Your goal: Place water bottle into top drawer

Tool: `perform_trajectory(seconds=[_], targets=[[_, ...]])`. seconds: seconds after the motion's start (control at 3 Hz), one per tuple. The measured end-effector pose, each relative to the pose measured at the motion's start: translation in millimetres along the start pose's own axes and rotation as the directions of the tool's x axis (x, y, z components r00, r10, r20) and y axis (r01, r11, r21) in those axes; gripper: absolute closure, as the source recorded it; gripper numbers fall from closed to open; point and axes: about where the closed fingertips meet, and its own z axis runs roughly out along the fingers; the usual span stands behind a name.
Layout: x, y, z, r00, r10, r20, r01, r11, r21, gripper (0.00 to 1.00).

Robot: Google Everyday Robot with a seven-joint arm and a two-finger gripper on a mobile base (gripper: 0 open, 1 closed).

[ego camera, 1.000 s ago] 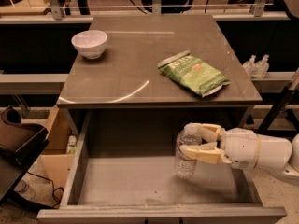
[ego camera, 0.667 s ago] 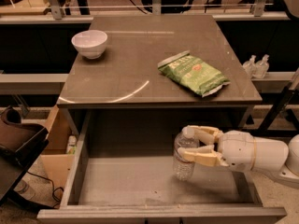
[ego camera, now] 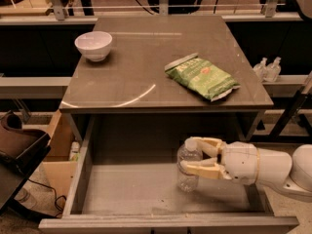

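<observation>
The water bottle, now upright inside the open top drawer, will be let go upright by my gripper on the grey drawer's bottom near the front panel (ego camera: pixel 185 191).
The water bottle (ego camera: pixel 188 167) is clear with a white cap and stands upright inside the open top drawer (ego camera: pixel 131 189), right of its middle. Its base is at or just above the grey drawer floor. My gripper (ego camera: pixel 196 156) reaches in from the right on a white arm and is shut on the bottle, one cream finger behind its neck and one across its front.
On the grey table (ego camera: pixel 146 67) above the drawer lie a white bowl (ego camera: pixel 93 45) at back left and a green chip bag (ego camera: pixel 201 77) at right. Two small bottles (ego camera: pixel 268 69) stand on a shelf at right. A cardboard box (ego camera: pixel 53 155) sits left of the drawer.
My gripper has moved slightly left and lower with the bottle, bringing it further down into the drawer.
</observation>
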Motion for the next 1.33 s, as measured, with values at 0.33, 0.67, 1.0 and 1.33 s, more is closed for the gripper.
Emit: perform_trajectory(seconds=[0.33,0.67,1.0,1.33], targets=[[24,-7,5,1.000,0.000,0.016,0.001,1.0000,-0.009,1.00],[33,-7,6,1.000,0.001,0.025,-0.001,0.9999,-0.011,1.00],[41,-5,8,0.999,0.010,0.035,-0.010,0.9998,-0.015,1.00],[41,-5,8,0.999,0.013,0.037,-0.013,0.9998,-0.017,1.00]])
